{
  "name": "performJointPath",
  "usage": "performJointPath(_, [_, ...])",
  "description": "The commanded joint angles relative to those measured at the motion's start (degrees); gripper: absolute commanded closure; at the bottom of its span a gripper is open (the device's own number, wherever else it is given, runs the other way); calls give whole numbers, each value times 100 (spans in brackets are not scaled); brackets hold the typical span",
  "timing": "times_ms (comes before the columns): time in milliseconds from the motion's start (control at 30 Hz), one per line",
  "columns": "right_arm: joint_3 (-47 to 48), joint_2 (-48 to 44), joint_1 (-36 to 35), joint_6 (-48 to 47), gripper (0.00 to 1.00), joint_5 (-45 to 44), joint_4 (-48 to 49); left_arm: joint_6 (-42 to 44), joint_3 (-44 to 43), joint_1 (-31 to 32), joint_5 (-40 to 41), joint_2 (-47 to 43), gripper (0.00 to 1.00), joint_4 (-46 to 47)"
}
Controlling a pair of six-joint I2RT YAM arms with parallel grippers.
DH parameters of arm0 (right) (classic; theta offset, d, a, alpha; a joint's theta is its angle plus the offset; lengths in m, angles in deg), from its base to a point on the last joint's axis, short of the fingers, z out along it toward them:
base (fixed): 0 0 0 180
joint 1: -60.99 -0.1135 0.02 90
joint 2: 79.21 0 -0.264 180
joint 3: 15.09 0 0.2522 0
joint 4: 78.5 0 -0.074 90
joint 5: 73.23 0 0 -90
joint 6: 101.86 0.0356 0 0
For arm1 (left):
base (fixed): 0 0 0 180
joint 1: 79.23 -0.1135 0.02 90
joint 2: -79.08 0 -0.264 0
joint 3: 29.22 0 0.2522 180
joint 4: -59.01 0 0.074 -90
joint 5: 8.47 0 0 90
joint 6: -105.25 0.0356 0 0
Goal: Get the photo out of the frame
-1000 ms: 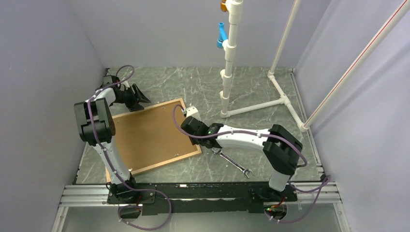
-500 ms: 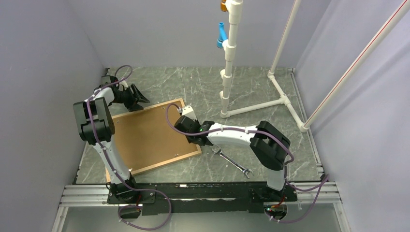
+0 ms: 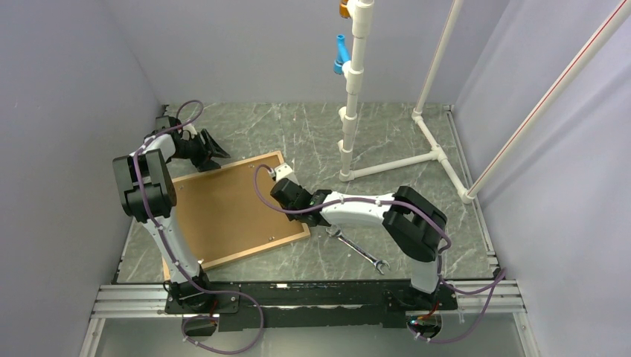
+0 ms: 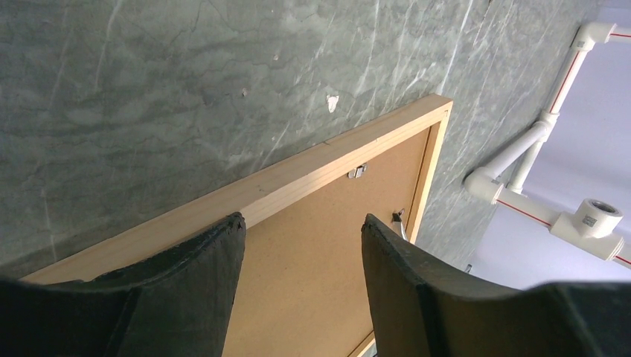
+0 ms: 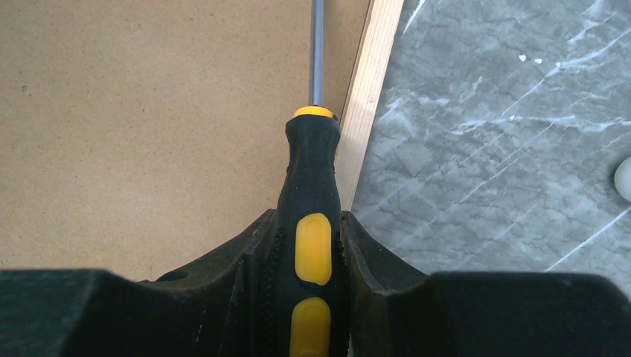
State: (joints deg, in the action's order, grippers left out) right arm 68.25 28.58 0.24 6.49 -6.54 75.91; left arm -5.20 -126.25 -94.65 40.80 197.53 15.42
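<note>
Next, I let go of the screwdriver with my right gripper on the marble table (image 3: 402, 207) between the silver wrench and the white pipe stand.
The frame (image 3: 253, 249) lies face down on the table, a thin light wood rim around a plain brown backing board (image 3: 223, 212). The photo is hidden under the board. My left gripper (image 3: 216, 155) hangs open over the frame's far left edge (image 4: 312, 175), its jaws (image 4: 301, 219) empty. My right gripper (image 3: 283, 184) is over the frame's right edge (image 5: 372, 89). It is shut (image 5: 312, 223) on a black and yellow screwdriver (image 5: 312, 163). The screwdriver's steel shaft runs along the board just inside the rim. Small metal tabs (image 4: 357, 172) sit at the board's border.
A silver wrench (image 3: 359, 253) lies on the marble table (image 3: 417, 201) right of the frame, under my right forearm. A white pipe stand (image 3: 350, 111) with a blue fitting (image 3: 341, 53) rises at the back. Grey walls close in on three sides.
My right arm has swung left, bringing the screwdriver further over the frame's right edge. The left arm has stayed where it was.
</note>
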Motion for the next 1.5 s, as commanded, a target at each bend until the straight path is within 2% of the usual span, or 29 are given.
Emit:
performJointPath(0, [262,-206,17,-316,100,-228,187,203,-24,30,219,152,36,32])
performJointPath(300, [-15,-1328,21,-340,100,-714,8,134,42,30,88,-110,35,154])
performJointPath(600, [-1216,-2651,95,252,100,-1100,-461,153,64,30,51,-255,35,160])
performJointPath(933, [-2541,-4254,915,1416,100,-506,-1204,121,98,36,-87,-298,35,189])
performJointPath(1100, [-2727,-4280,1645,2123,100,-530,-1962,90,137,32,-155,-380,35,237])
performJointPath(1200, [-2749,-4132,2346,2622,100,-716,-2450,63,153,31,-213,-431,35,266])
performJointPath(1333, [-2883,-3952,3079,2878,100,-1225,-2581,26,185,37,-285,-496,35,310])
performJointPath(1467, [-2783,-3536,3256,2762,100,-1458,-2444,-11,205,33,-351,-542,36,366])
